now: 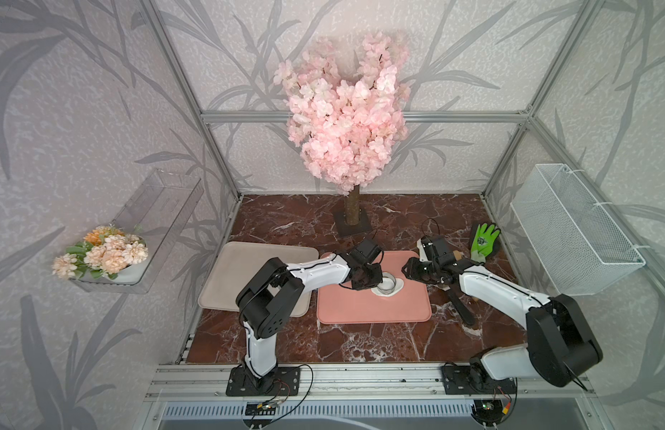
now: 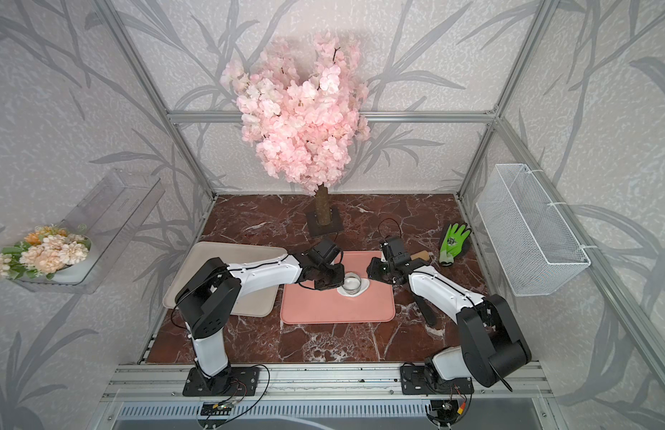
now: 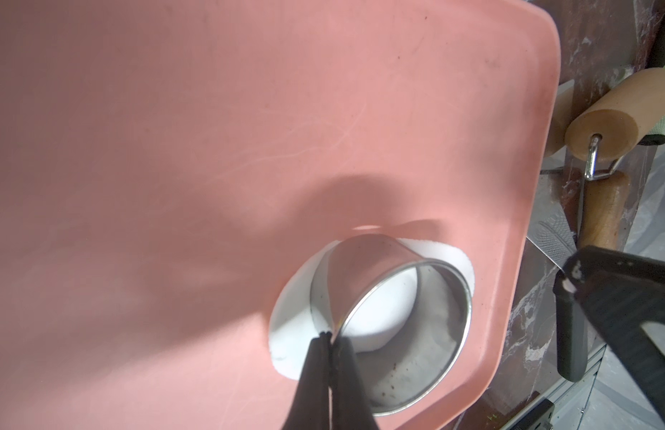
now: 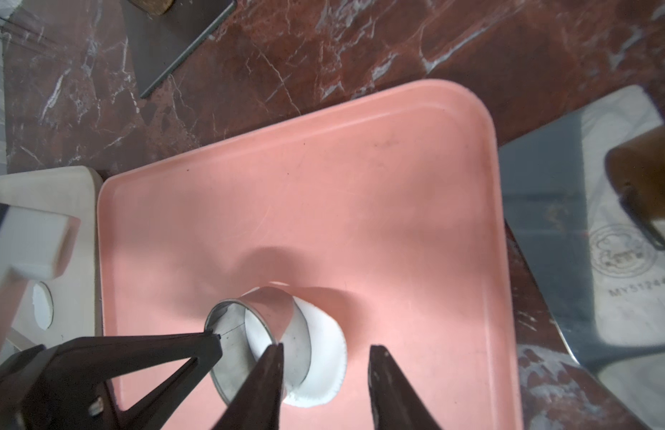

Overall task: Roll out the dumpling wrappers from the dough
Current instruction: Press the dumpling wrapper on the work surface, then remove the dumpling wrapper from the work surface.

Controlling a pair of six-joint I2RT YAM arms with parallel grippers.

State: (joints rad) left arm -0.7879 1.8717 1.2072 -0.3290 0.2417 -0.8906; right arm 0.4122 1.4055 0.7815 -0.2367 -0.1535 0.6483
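Note:
I need to use my right gripper to pinch the dough sheet's outer edge (image 1: 402, 284) and peel it away, as the dough sheet sticks out past the cutter that my left gripper holds.
A thin white dough (image 1: 397, 289) (image 4: 323, 324) sheet lies on the pink tray (image 1: 375, 311) (image 2: 334, 309). The round ring cutter (image 1: 387, 282) (image 3: 390, 309) (image 4: 256, 335) stands on it. My left gripper (image 1: 375, 280) (image 3: 329, 335) is shut on the cutter's rim. My right gripper (image 1: 407, 273) (image 4: 326, 348) stands open just beside the cutter; one finger is in front of its wall and the other is over bare tray. One flat white dumpling wrapper (image 4: 42, 306) lies on the beige tray, partly hidden by my left arm.
The beige tray (image 1: 226, 275) sits left of the pink one. A wooden roller (image 1: 458, 256) (image 3: 602, 123) with a wooden handle lies right of the pink tray, under my right arm. A green glove (image 1: 485, 240) and the tree's base (image 1: 351, 223) are further back.

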